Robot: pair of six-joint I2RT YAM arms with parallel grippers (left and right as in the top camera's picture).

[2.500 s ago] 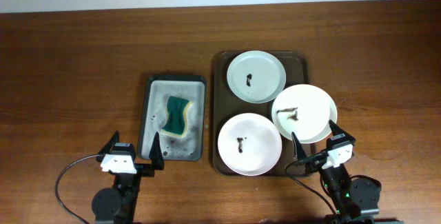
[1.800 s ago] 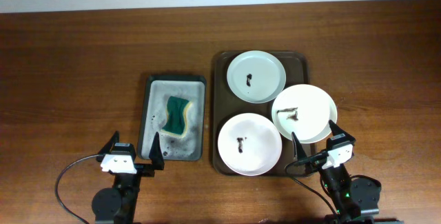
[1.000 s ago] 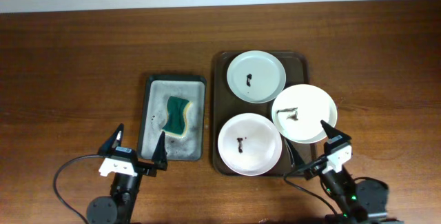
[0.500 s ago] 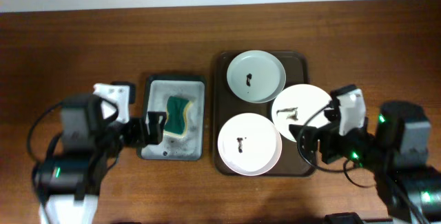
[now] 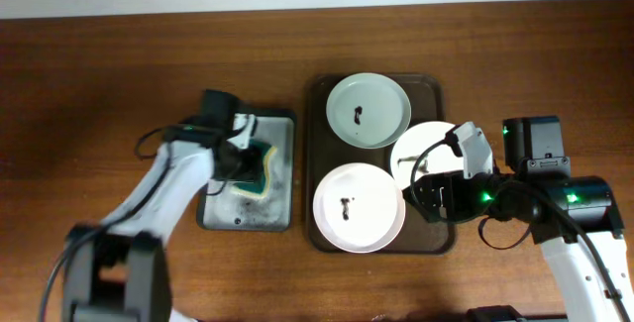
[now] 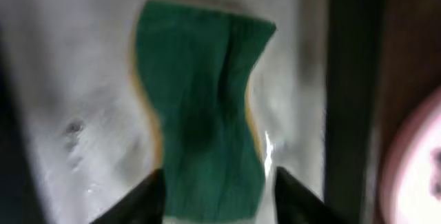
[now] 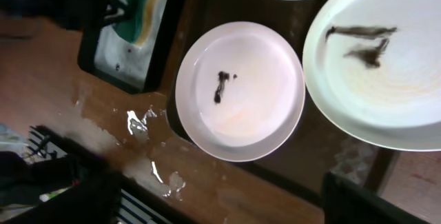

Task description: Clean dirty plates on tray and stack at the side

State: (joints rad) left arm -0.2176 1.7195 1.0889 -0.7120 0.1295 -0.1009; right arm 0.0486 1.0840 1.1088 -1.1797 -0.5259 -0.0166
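Next, I move my right gripper next to the front plate's rim point(image 5: 403, 205) point(image 7: 300, 111), on the side next to the white plate, and close it there to steady the plate.
Three dirty plates lie on the brown tray point(image 5: 319, 94): a pale green plate point(image 5: 369, 110) at the back, a white plate point(image 5: 437, 154) at the right overlapping the rim, and a front plate point(image 5: 359, 207), each with dark smears. My left gripper point(image 5: 246, 156) is down over the green sponge point(image 6: 200, 107), with a finger point(image 6: 148, 196) on either side of the sponge's near end. A thin gap shows beside the right finger. My right gripper point(image 7: 220, 207) hovers wide open by the tray's front right corner, holding nothing, with the front plate point(image 7: 240, 89) ahead of it.
The sponge sits in a small dark sponge tray point(image 5: 223, 208) of grey suds, left of the brown tray. Water is spilled on the wooden table point(image 7: 138, 124) in front of the two trays. Bare table lies right of the brown tray point(image 5: 555, 84).
Both arms rose from rest at the table's front and reached in. The left came down over the sponge and its jaws narrowed around it; the right moved over the tray's front right.
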